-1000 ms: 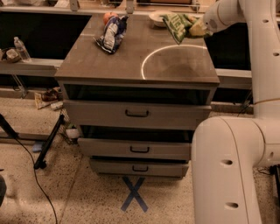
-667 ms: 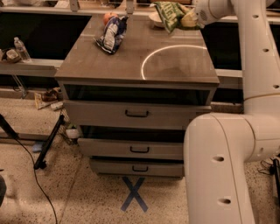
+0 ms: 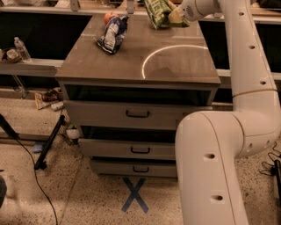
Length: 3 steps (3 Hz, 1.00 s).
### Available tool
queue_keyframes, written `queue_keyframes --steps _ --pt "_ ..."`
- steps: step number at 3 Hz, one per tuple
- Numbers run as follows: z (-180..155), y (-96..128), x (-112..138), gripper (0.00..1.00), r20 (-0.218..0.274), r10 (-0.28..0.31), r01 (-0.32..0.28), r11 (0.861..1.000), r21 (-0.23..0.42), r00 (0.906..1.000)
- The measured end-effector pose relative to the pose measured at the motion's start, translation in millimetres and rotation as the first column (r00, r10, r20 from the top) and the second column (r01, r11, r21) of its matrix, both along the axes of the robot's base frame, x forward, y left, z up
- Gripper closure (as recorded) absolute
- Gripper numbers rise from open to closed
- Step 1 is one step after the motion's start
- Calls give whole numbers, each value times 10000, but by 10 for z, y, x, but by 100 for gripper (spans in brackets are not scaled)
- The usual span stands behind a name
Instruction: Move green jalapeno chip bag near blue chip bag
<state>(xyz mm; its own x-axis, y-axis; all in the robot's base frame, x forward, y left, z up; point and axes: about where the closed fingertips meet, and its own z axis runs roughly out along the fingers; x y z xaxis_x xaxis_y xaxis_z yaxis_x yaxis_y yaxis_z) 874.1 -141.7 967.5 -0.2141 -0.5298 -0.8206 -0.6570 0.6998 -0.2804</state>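
The robot's gripper should release the green jalapeno chip bag between the blue chip bag and the curved light reflection (image 3: 131, 37).
The green jalapeno chip bag (image 3: 157, 12) hangs in the air above the far right part of the cabinet top, clear of the surface. My gripper (image 3: 173, 16) is shut on the bag's right end, at the top of the view. The blue chip bag (image 3: 112, 34), dark blue with a white panel, lies on the far left part of the top, to the left of and below the green bag. An orange round thing (image 3: 109, 17) sits just behind the blue bag.
The grey cabinet top (image 3: 131, 66) has a bright curved light reflection on its right half. Three drawers are below it. My white arm (image 3: 246, 88) fills the right side. A counter with a water bottle (image 3: 22, 49) stands at left. Cables and a blue floor X (image 3: 135, 194) are below.
My gripper has carried the green bag leftward and farther back over the cabinet top, closer to the blue bag. The blue bag has not moved.
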Motion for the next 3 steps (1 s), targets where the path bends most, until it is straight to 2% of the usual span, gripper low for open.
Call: queue_keyframes --steps 2,3 --pt "-203 122 19 100 -919 -428 426 9991 -43 9949" --pt "-308 235 40 100 -1306 -472 505 9985 222 9903"
